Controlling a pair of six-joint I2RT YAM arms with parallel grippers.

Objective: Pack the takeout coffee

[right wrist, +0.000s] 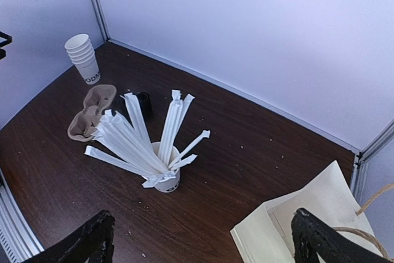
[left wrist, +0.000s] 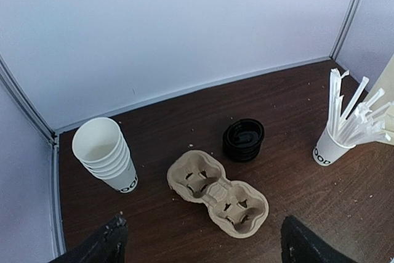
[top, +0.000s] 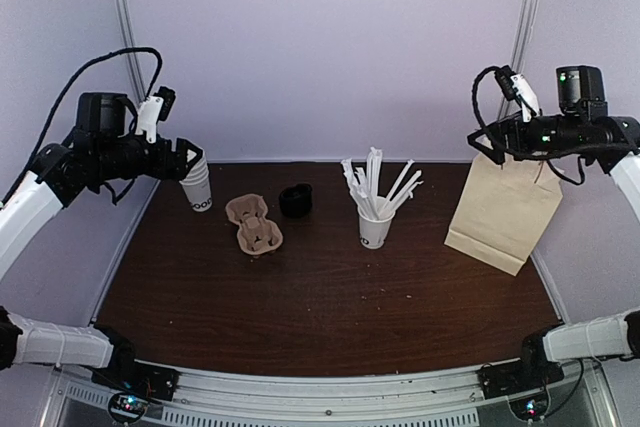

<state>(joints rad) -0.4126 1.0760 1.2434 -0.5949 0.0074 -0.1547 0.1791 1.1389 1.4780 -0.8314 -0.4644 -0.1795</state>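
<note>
Next, my left gripper should go to the top white cup's rim (top: 201,160) (left wrist: 114,156), on the side toward the brown carrier, and close there.
No cup with a black dome lid shows in any view; the takeout coffee is out of sight. My left gripper (top: 190,159) hangs open and empty, high at the back left, just above a stack of lidless white cups (top: 198,187). In the left wrist view the left gripper (left wrist: 203,232) has its fingers wide apart over the table. My right gripper (top: 480,142) is open and empty, raised at the back right above a tan paper bag (top: 503,209). In the right wrist view the right gripper (right wrist: 203,220) is also spread wide.
A brown two-cup pulp carrier (top: 253,224) lies left of centre, with a stack of black lids (top: 295,200) beside it. A lidless white cup of long white straws (top: 374,229) stands mid-table. White walls close in the dark wooden table (top: 320,317).
</note>
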